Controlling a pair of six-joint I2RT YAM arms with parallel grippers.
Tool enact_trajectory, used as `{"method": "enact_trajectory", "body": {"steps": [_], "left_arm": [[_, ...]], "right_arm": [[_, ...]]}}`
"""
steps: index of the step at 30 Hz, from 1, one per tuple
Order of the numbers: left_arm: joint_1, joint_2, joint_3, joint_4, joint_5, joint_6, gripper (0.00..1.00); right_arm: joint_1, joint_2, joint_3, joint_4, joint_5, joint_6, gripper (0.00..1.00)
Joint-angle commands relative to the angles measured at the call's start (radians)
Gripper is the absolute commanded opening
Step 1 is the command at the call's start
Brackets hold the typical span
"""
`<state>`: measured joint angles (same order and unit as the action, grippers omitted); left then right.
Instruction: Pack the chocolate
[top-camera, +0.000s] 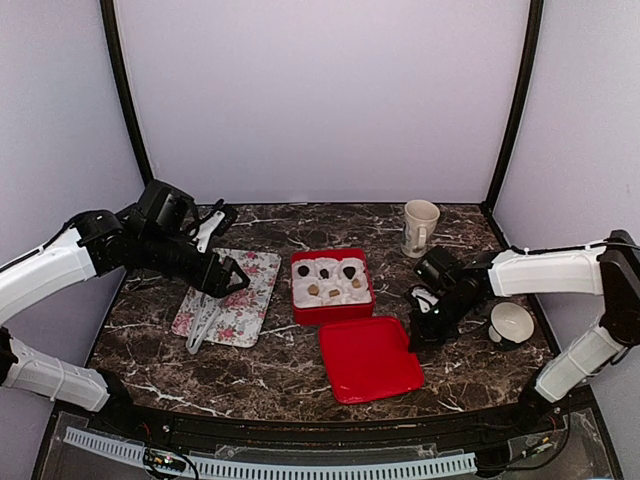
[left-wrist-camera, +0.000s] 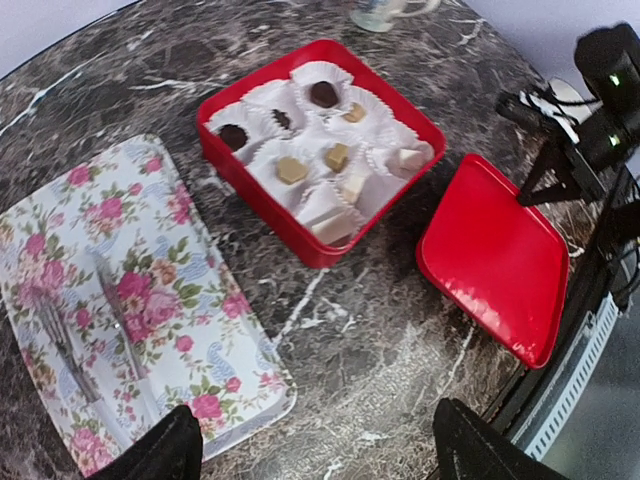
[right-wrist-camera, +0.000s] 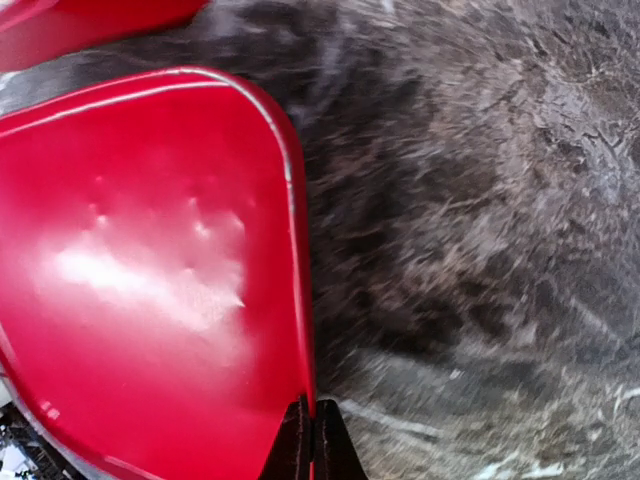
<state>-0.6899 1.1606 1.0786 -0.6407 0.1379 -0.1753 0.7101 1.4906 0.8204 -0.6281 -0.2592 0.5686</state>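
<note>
The robot's left gripper should close on the red lid's edge (top-camera: 328, 362) (left-wrist-camera: 475, 313) nearest the floral tray, opposite the edge of the lid that the right gripper holds.
Several chocolate pieces, dark (left-wrist-camera: 323, 94) and tan (left-wrist-camera: 291, 170), sit in white paper cups inside the open red box (left-wrist-camera: 255, 200) at the table's middle (top-camera: 330, 256). The box's red lid (top-camera: 370, 360) lies flat in front of it. My right gripper (right-wrist-camera: 313, 425) is shut on the right rim of the lid (right-wrist-camera: 150, 270), and the rim shows between its fingertips. My left gripper (left-wrist-camera: 315, 440) hangs open and empty above the table, near the right edge of the floral tray (left-wrist-camera: 130, 290).
Clear tongs (top-camera: 200, 325) lie on the floral tray (top-camera: 245, 300) left of the box. A cream mug (top-camera: 420, 228) stands at the back right. A white cup (top-camera: 510, 322) sits under the right arm near the right edge.
</note>
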Motion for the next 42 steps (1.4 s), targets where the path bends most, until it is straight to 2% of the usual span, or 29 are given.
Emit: {"method": "enact_trajectory", "body": {"steps": [1, 4, 11, 16, 28, 35, 42], "left_arm": [[-0.098, -0.029, 0.013, 0.05, 0.044, 0.095, 0.82], [-0.222, -0.028, 0.02, 0.064, 0.06, 0.187, 0.81], [-0.555, 0.063, 0.158, -0.024, -0.041, 0.371, 0.8], [-0.7, 0.177, 0.225, -0.126, -0.138, 0.52, 0.78], [-0.814, 0.29, 0.228, 0.007, -0.309, 0.764, 0.76], [-0.819, 0.34, 0.238, 0.071, -0.295, 0.844, 0.71], [-0.819, 0.353, 0.253, 0.145, -0.28, 0.844, 0.38]], "right_arm": [[0.011, -0.102, 0.023, -0.06, -0.116, -0.013, 0.0], [0.011, -0.148, 0.012, -0.088, -0.174, -0.014, 0.0], [0.011, -0.209, -0.028, -0.12, -0.286, -0.005, 0.0], [0.011, -0.215, -0.021, -0.125, -0.346, -0.007, 0.0], [0.037, -0.214, -0.014, -0.109, -0.444, 0.002, 0.0], [0.072, -0.201, 0.002, -0.102, -0.466, 0.01, 0.0], [0.086, -0.185, 0.04, -0.103, -0.485, -0.001, 0.0]]}}
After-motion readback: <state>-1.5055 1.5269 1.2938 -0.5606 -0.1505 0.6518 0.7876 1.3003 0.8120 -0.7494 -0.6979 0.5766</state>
